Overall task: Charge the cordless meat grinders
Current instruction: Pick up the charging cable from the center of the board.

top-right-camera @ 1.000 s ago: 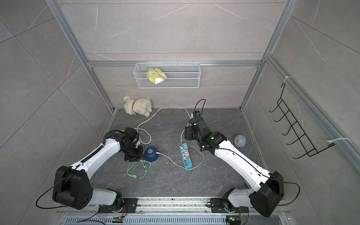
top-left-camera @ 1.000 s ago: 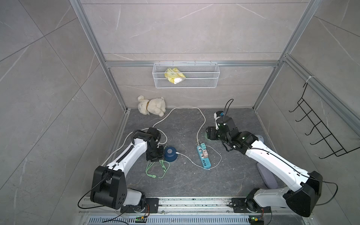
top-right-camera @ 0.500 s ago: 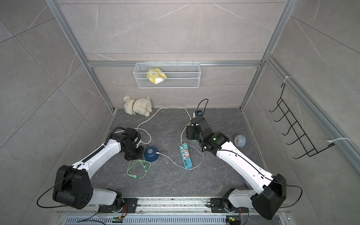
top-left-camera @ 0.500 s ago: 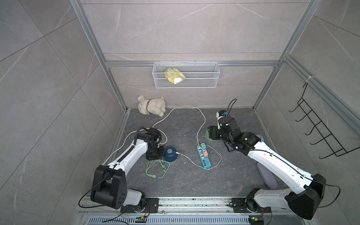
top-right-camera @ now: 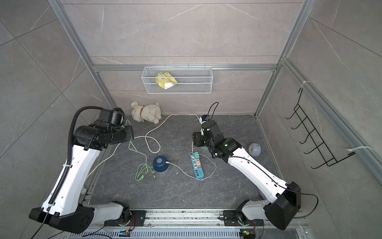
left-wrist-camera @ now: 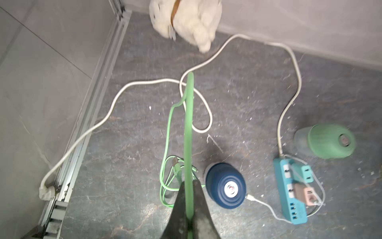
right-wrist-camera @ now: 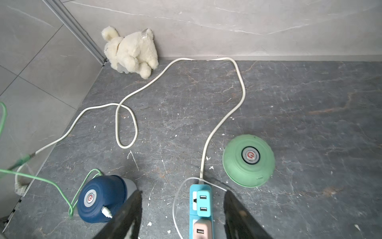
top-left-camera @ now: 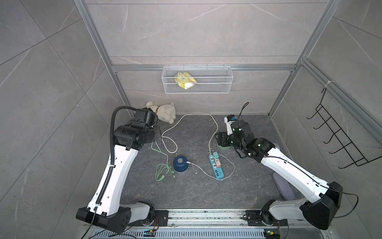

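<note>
I will next move my right gripper to the plug (right-wrist-camera: 22, 160) of the green cable, just below my left gripper, and close it there.
The navy blue grinder (top-left-camera: 180, 163) (top-right-camera: 160, 162) (left-wrist-camera: 226, 190) (right-wrist-camera: 102, 198) stands mid-floor with a white cable plugged into its side. Its mint green twin (right-wrist-camera: 249, 160) (left-wrist-camera: 330, 140) stands by the far end of the teal power strip (top-left-camera: 216, 169) (right-wrist-camera: 200, 207), with no cable in it. Raised at the back left, my left gripper (left-wrist-camera: 189, 186) (top-left-camera: 157, 132) is shut on the green cable (left-wrist-camera: 189, 124), whose remaining coil (top-left-camera: 163, 171) lies beside the navy grinder. My right gripper (right-wrist-camera: 183, 194) (top-right-camera: 196, 139) hangs open above the strip, nothing between its fingers.
A thick white power cord (top-left-camera: 169, 132) loops across the floor to the strip. A plush toy (top-left-camera: 163, 111) lies in the back left corner. A pale blue-grey ball gadget (top-right-camera: 254, 149) sits by the right wall. A wire basket (top-left-camera: 197, 82) and black rack (top-left-camera: 339, 140) hang on the walls.
My left gripper closed on the green cable beside the navy grinder and lifted it up and toward the back left. The right arm has barely moved.
</note>
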You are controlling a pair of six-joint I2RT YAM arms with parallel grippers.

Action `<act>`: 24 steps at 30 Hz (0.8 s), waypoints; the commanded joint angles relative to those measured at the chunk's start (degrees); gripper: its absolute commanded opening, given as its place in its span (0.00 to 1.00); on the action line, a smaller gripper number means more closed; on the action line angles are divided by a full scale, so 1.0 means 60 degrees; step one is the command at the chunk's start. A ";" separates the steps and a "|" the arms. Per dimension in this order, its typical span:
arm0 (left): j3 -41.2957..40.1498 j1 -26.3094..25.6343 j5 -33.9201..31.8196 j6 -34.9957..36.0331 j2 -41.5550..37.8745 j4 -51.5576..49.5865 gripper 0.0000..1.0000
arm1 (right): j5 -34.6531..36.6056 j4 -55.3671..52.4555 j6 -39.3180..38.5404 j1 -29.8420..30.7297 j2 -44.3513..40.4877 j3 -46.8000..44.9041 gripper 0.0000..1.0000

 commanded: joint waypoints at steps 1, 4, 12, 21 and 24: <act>0.1253 0.0052 -0.0019 -0.0516 0.0747 0.0070 0.00 | -0.0592 0.0279 -0.0415 -0.0028 0.0160 0.0561 0.63; 0.1850 0.0284 0.1241 -0.1763 0.1268 0.0636 0.00 | -0.1439 0.0471 -0.0765 -0.0042 0.0339 0.0883 0.63; 0.1816 0.0837 0.3676 -0.6203 0.2511 0.1236 0.00 | -0.4749 0.1571 -0.2115 0.0083 0.1691 0.1685 0.65; 0.0579 0.0796 0.4760 -1.0026 0.2986 0.3346 0.00 | -0.4496 0.2117 -0.1231 0.0983 0.3881 0.3394 0.65; 0.0496 0.0785 0.4777 -1.0433 0.3031 0.3512 0.00 | -0.4033 0.2694 -0.0422 0.1192 0.4556 0.3578 0.65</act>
